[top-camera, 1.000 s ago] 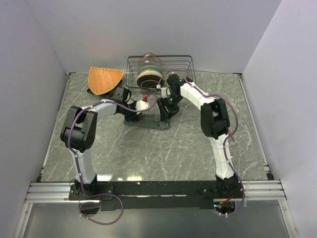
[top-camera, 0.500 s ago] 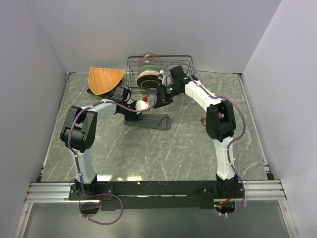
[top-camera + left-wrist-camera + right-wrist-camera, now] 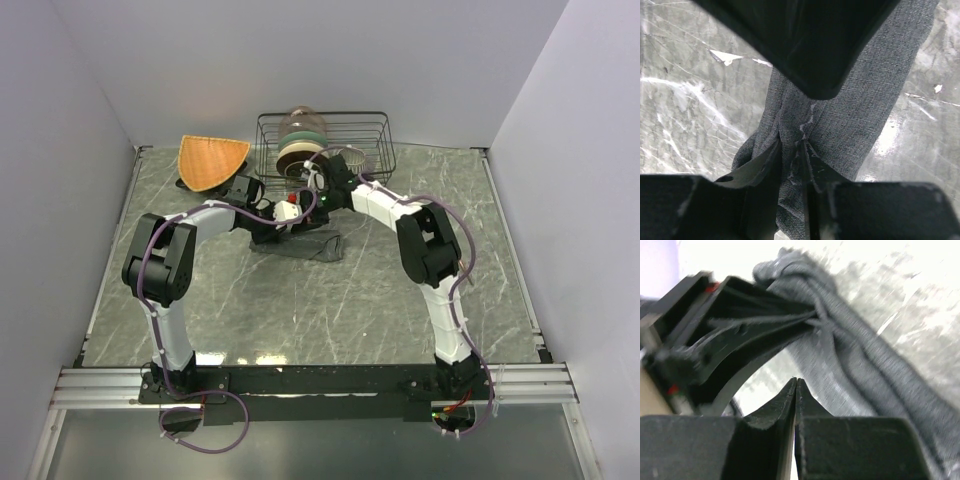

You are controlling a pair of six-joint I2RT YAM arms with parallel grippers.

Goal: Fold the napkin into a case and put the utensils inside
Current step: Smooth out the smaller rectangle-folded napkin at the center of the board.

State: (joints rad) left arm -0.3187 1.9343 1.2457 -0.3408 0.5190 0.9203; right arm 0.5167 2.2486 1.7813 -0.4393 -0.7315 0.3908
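Observation:
The napkin is bunched along its white stitching by my left gripper's pinch, so that gripper should open, back away and pinch the napkin's rolled edge [image 3: 744, 151] while my right gripper works the fold.
The dark grey napkin [image 3: 312, 246] lies on the marble table as a rumpled narrow strip, its left end lifted. My left gripper [image 3: 791, 150] is shut on that end, with a fold of cloth pinched between its fingers. In the top view the left gripper [image 3: 282, 220] sits at the left end of the strip. My right gripper [image 3: 796, 382] is shut with nothing in it and hovers close above the napkin [image 3: 865, 365], facing the left gripper [image 3: 740, 325]. From above, the right gripper [image 3: 314, 198] is just right of the left one. Utensils show only partly, beside the right arm.
A wire rack [image 3: 372, 128] holding stacked bowls [image 3: 300, 150] stands at the back, right behind both grippers. An orange fan-shaped mat [image 3: 212, 160] lies at the back left. Walls close in the table on three sides.
The right gripper has let go of the napkin's right end, which dropped flat. It then shut and swung back and left toward the left gripper. The left arm has stayed put.

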